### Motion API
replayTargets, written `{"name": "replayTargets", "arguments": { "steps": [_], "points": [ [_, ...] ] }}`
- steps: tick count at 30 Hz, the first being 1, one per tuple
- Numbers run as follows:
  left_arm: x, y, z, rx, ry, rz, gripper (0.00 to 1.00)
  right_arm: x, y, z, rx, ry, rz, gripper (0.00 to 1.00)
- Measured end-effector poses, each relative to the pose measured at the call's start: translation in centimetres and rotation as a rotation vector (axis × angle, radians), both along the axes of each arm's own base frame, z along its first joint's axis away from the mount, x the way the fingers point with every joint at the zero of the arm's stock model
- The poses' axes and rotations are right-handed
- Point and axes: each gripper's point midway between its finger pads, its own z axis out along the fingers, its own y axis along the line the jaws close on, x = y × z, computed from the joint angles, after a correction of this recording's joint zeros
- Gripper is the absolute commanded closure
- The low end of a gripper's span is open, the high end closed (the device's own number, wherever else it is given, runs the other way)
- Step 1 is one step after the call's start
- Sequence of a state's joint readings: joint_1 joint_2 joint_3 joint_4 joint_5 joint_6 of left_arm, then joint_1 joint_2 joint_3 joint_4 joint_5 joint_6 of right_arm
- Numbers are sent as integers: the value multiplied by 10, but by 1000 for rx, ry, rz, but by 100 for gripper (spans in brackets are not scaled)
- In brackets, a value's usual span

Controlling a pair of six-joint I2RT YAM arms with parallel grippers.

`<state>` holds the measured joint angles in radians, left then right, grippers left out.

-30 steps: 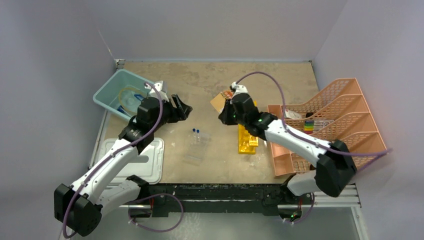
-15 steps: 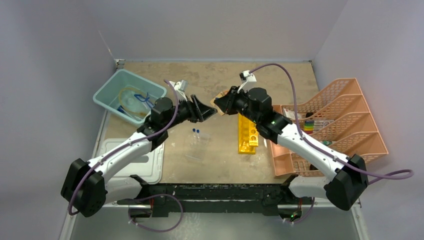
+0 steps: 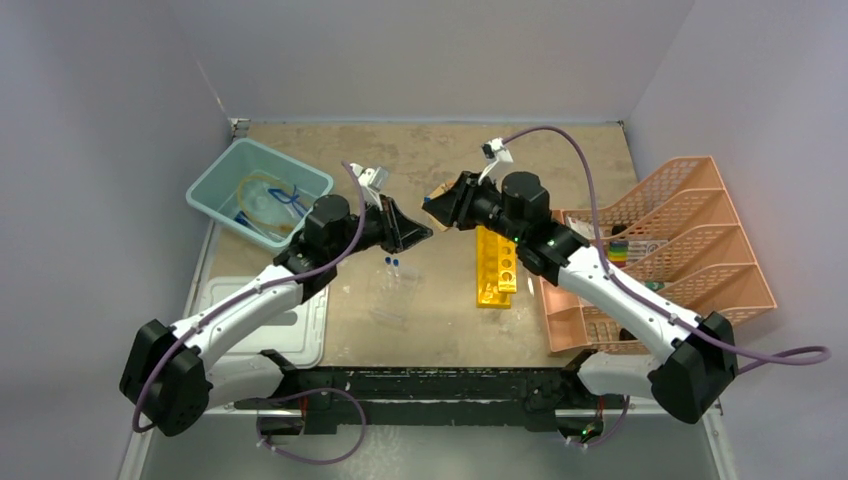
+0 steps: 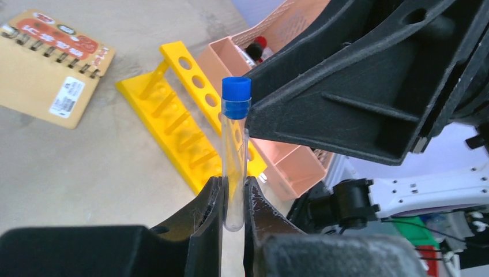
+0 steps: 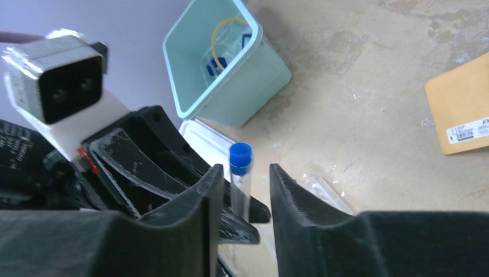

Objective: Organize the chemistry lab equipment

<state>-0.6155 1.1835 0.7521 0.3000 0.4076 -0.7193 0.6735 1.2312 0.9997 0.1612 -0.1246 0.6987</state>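
Observation:
My right gripper should take the tube by its blue cap (image 4: 236,89), because my left gripper's fingers cover the lower end of the tube, which has to go into the clear tube rack.
A clear blue-capped tube (image 4: 235,156) stands upright between my left gripper's (image 4: 233,186) fingers, which are shut on its lower end. My right gripper (image 5: 242,173) faces it tip to tip, jaws open on either side of the same tube (image 5: 240,164) with a gap on each side. Seen from above, the left gripper (image 3: 418,232) and right gripper (image 3: 432,203) meet over the table's middle. Below them the clear tube rack (image 3: 393,297) holds two blue-capped tubes (image 3: 391,262). The yellow rack lies to the right.
A teal bin (image 3: 258,190) with tubing sits at the back left, a white lid (image 3: 295,325) at the near left. The salmon-pink mesh organiser (image 3: 660,250) fills the right side. A tan spiral notebook (image 4: 52,66) lies behind the yellow rack.
The left arm swung inward and met the right one over mid-table. The left gripper closed on the tube while the right gripper's jaws opened off it.

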Motion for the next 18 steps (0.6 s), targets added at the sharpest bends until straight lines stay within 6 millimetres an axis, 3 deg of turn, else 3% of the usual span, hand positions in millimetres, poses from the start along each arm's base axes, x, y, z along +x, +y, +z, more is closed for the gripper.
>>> {"name": "replayTargets", "arguments": {
  "steps": [4,11,18],
  "points": [
    [-5,8,0,88,-49,-13,100,-2,-6,-2,-15,48,33,52],
    [-13,17,1,225,-135,-79,100,-11,0,18,-3,95,167,52],
    [-17,23,-6,315,-155,-116,100,-28,7,11,-32,172,275,54]
  ]
}}
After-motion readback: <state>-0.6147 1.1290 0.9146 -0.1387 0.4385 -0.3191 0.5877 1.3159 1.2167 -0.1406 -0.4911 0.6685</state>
